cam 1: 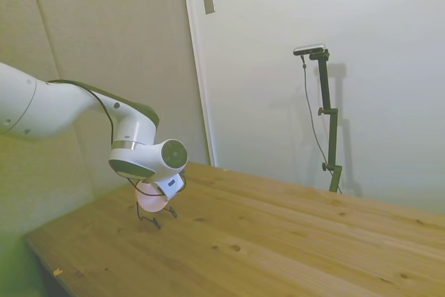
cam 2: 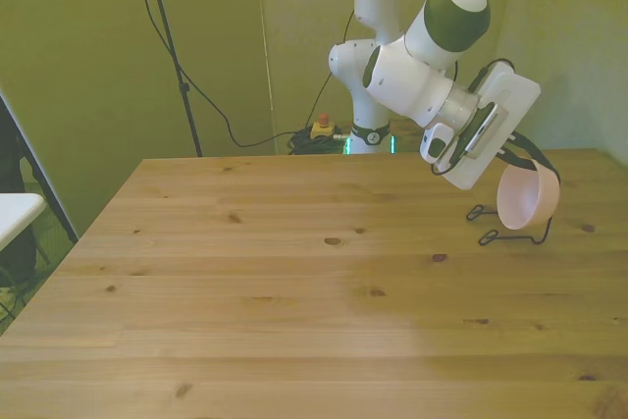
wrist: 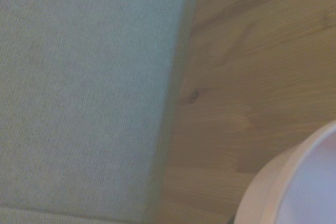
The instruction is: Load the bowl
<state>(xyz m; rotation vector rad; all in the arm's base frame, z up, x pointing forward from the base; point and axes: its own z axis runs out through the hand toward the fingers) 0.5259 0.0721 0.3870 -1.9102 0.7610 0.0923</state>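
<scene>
My gripper needs to let go of the pale pink bowl down in the thin black wire rack [cam 1: 153,204] on the wooden table.
The pale pink bowl [cam 2: 527,199] is held tilted in my gripper, just above a thin black wire rack [cam 2: 510,235] at the front view's right, near the table's far edge. My gripper [cam 2: 518,159] is right above the bowl, at its upper rim, and the white hand hides the contact. From the side, the bowl [cam 1: 151,201] shows just below the hand, with my gripper [cam 1: 161,194] over the rack's feet [cam 1: 154,222]. Only a curved piece of the bowl's rim [wrist: 294,182] shows close up in the wrist view, over bare wood.
The wooden table [cam 2: 294,291] stretches wide toward the front view's left and near side. A wall panel [wrist: 89,93] runs close behind the table's edge by the rack. A black stand with cables [cam 2: 172,46] rises behind the far left corner.
</scene>
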